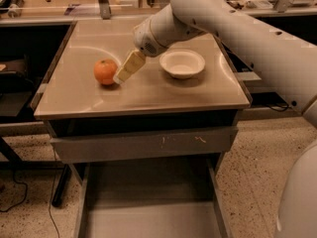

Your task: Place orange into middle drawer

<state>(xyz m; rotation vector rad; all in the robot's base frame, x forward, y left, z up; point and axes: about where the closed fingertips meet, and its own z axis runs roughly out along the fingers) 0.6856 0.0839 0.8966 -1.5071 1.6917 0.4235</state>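
My right gripper should grip the orange's middle (106,72), so that it can carry the orange from the tabletop over to the open middle drawer.
The orange (105,71) sits on the left part of the tan tabletop (148,95). My right gripper reaches in from the right and points down and to the left, its fingertips right beside the orange's right side, close to touching it. The middle drawer (148,207) is pulled open below the table, and its flat grey floor shows nothing in it.
A white bowl (182,63) stands on the table right of my gripper. A shut grey drawer front with pale scratch marks (143,144) lies just under the tabletop. Benches with clutter stand behind. Speckled floor lies on both sides.
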